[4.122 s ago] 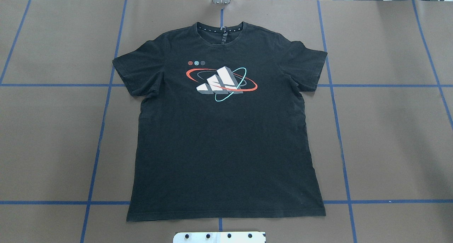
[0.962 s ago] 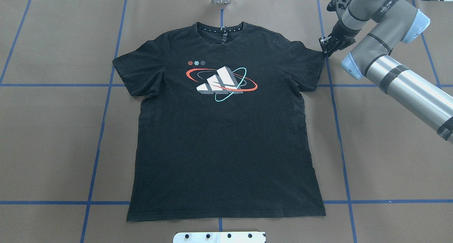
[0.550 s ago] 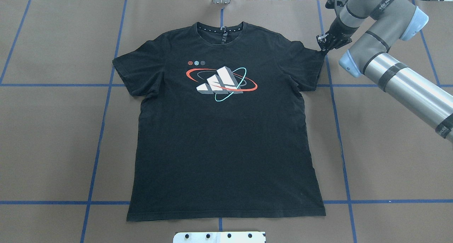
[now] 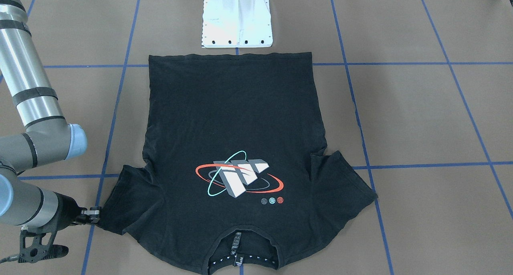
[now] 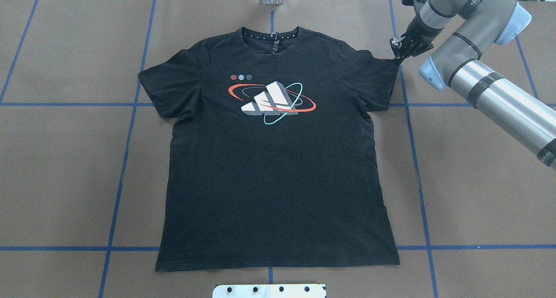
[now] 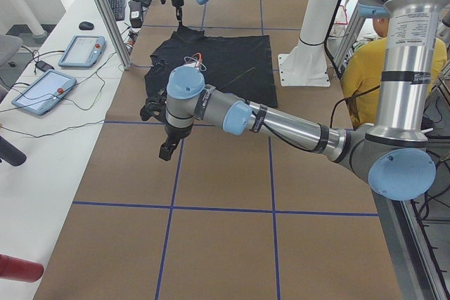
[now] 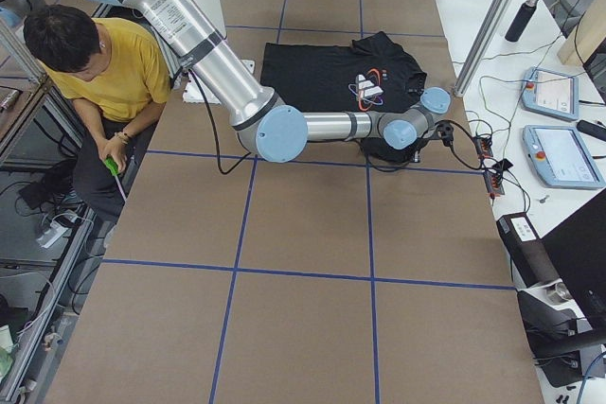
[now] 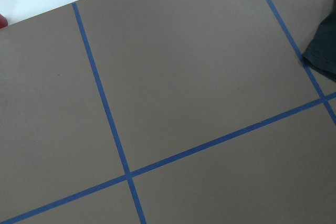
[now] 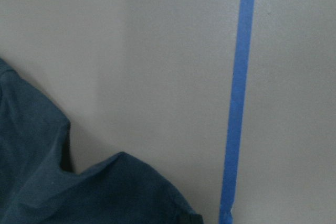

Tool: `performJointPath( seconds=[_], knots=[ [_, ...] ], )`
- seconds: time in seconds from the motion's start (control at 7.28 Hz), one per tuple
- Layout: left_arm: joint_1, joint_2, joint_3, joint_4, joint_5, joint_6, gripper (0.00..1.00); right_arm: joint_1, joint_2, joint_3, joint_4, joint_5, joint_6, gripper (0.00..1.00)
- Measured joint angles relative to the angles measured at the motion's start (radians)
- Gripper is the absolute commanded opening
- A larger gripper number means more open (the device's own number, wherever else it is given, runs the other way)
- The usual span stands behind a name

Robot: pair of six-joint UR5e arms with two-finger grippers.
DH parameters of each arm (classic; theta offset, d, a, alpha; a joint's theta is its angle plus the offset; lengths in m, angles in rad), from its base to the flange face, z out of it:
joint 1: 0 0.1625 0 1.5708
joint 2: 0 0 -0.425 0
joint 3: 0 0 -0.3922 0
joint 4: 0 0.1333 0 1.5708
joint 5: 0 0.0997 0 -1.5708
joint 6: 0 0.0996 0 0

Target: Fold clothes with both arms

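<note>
Next, I release the sleeve tip from my right gripper and leave it on the black T-shirt's chest [image 4: 198, 183], next to the orange ring of the print.
The black T-shirt [image 5: 273, 167] lies flat and face up on the brown table, collar at the far edge and print up. It also shows in the front view [image 4: 232, 118]. My right gripper [image 5: 398, 57] is at the outer corner of the shirt's right sleeve [image 5: 378, 81], shut on the tip, which is drawn into a point. In the front view the right gripper [image 4: 95, 217] touches that sleeve tip. My left gripper [image 6: 165, 151] shows only in the exterior left view, above bare table left of the shirt; I cannot tell its state. The left wrist view catches a shirt corner [image 8: 323, 51].
The white pedestal base [image 4: 236, 22] stands at the shirt's hem. Blue tape lines [image 5: 126, 159] cross the brown table. A person in yellow [image 7: 114, 73] sits beside the base. Tablets [image 6: 42, 89] and cables lie on the white side table beyond the collar end.
The right arm came into view from the right. Its gripper moved onto the right sleeve's corner and pulled the tip slightly inward and toward the far edge. The rest of the shirt has not moved.
</note>
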State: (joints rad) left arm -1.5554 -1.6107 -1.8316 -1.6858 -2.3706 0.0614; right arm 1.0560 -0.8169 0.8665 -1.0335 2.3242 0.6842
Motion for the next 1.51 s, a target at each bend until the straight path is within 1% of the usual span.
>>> performJointPath(
  seconds=[0.27,0.41,0.55,0.69,0.82,0.96,1.24,1.37,1.51],
  knots=[
    [0.000,0.000,0.006,-0.010,-0.007,0.004,1.00,-0.002,-0.016,0.098,-0.005,0.037,0.103,0.00],
    [0.002,-0.001,0.012,-0.026,-0.010,0.004,1.00,-0.019,-0.024,0.173,-0.006,0.044,0.206,0.00],
    [0.006,-0.003,0.018,-0.040,-0.011,0.004,1.00,-0.059,-0.024,0.245,-0.006,0.038,0.326,0.00],
    [0.011,-0.004,0.027,-0.055,-0.011,0.003,1.00,-0.122,-0.011,0.289,-0.006,0.005,0.437,0.00],
    [0.013,-0.005,0.043,-0.075,-0.012,0.002,1.00,-0.179,0.013,0.293,-0.007,-0.058,0.504,0.00],
    [0.013,-0.006,0.059,-0.100,-0.012,0.002,1.00,-0.212,0.037,0.269,-0.005,-0.115,0.529,0.00],
    [0.016,-0.007,0.077,-0.127,-0.016,0.003,1.00,-0.235,0.082,0.200,-0.001,-0.158,0.538,0.00],
    [0.029,-0.014,0.092,-0.148,-0.027,-0.012,1.00,-0.238,0.108,0.165,-0.001,-0.164,0.539,0.69],
    [0.066,-0.040,0.124,-0.190,-0.041,-0.068,0.99,-0.243,0.135,0.130,0.001,-0.170,0.540,1.00]
  ],
)
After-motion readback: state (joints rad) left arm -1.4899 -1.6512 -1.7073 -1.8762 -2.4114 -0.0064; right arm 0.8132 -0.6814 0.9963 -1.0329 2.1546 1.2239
